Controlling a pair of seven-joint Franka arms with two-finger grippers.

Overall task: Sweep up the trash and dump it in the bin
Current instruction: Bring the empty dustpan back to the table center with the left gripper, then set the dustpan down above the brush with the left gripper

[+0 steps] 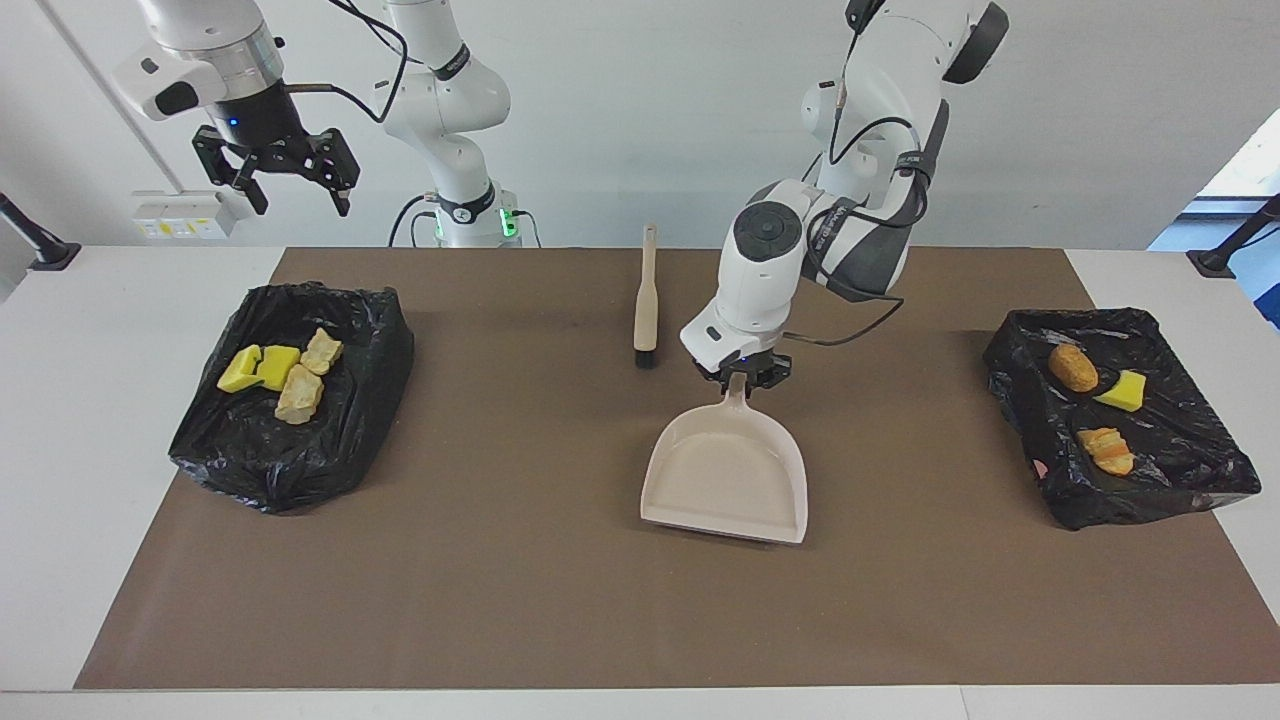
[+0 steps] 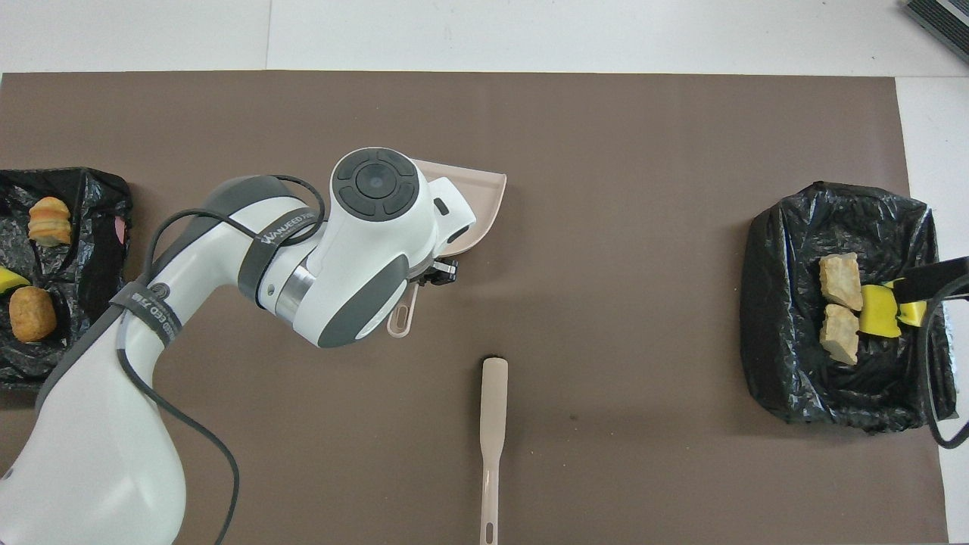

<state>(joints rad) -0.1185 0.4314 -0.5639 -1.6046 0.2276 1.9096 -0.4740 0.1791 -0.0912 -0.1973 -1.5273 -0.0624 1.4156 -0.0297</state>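
My left gripper is going to let go of the cream dustpan on the brown mat [image 2: 506, 238] just past the bristles of the cream brush.
My left gripper [image 1: 738, 380] is shut on the handle of a cream dustpan [image 1: 727, 475], whose pan is empty and low over the middle of the brown mat. From overhead the arm covers most of the dustpan [image 2: 477, 200]. A cream brush [image 1: 646, 300] lies on the mat nearer to the robots. The trash lies in two black-bagged bins. The bin [image 1: 1150, 490] at the left arm's end holds a brown croquette [image 1: 1072, 367], a yellow wedge [image 1: 1122, 390] and an orange-striped pastry [image 1: 1105, 450]. The other bin [image 1: 260, 460] holds yellow sponges [image 1: 258, 368] and beige chunks [image 1: 300, 392]. My right gripper [image 1: 283, 185] waits open high over that bin.
The brown mat [image 1: 500, 600] covers most of the white table. The brush [image 2: 492, 431] lies lengthwise near the robots' edge, with its bristles toward the dustpan. A black cable [image 2: 935, 393] hangs over the bin at the right arm's end.
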